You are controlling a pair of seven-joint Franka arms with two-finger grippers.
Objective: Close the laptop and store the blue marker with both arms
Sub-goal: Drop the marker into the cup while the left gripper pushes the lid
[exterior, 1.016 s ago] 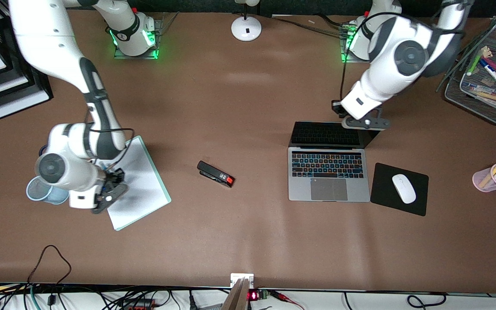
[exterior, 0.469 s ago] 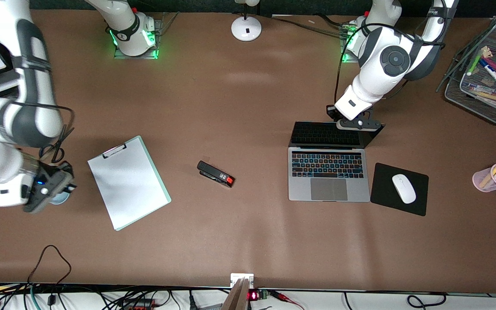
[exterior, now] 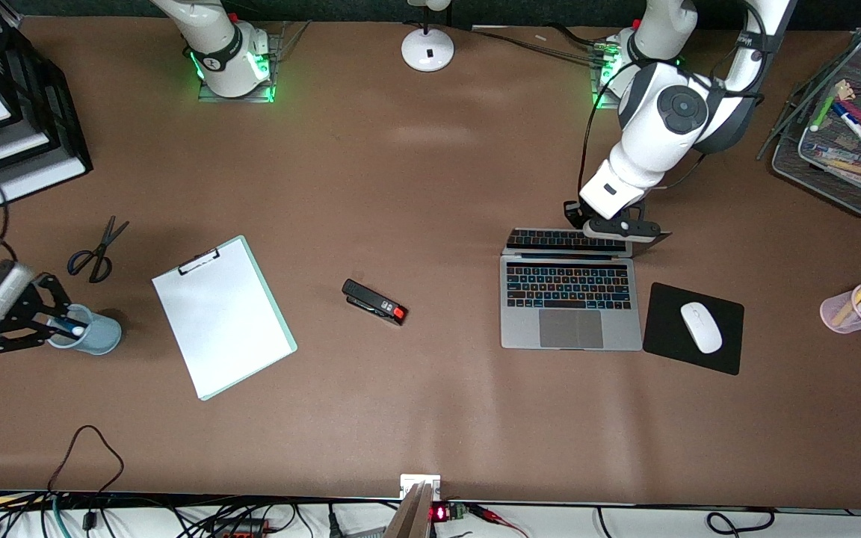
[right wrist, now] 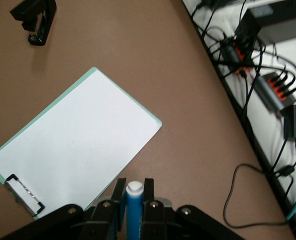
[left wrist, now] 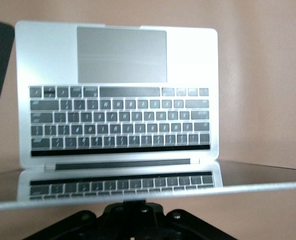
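Note:
Next, my right gripper lets go of the blue marker inside the blue cup [exterior: 83, 328] near the scissors.
The silver-grey laptop [exterior: 571, 302] lies toward the left arm's end of the table, its lid standing nearly upright behind the lit keyboard. My left gripper [exterior: 613, 228] presses on the lid's top edge with its fingers together. In the left wrist view the lid edge [left wrist: 148, 194] runs just past my left gripper [left wrist: 137, 204], with the keyboard [left wrist: 120, 120] beneath. My right gripper [exterior: 57, 326] is shut on the blue marker [exterior: 66, 326] over the mouth of a blue cup [exterior: 98, 336]. In the right wrist view the blue marker [right wrist: 134, 210] stands between my right gripper's [right wrist: 134, 192] fingers.
Scissors [exterior: 98, 250] lie beside the cup. A clipboard [exterior: 221, 317] and a black stapler [exterior: 374, 301] lie mid-table. A black mouse pad [exterior: 726, 351] with a white mouse [exterior: 701, 327] sits beside the laptop. A pink pen cup [exterior: 841, 310], a wire tray [exterior: 841, 179] and paper trays [exterior: 27, 149] stand at the table's ends.
My right arm has swung from the clipboard to the blue cup with the marker. My left gripper has pushed the laptop lid lower toward the keyboard.

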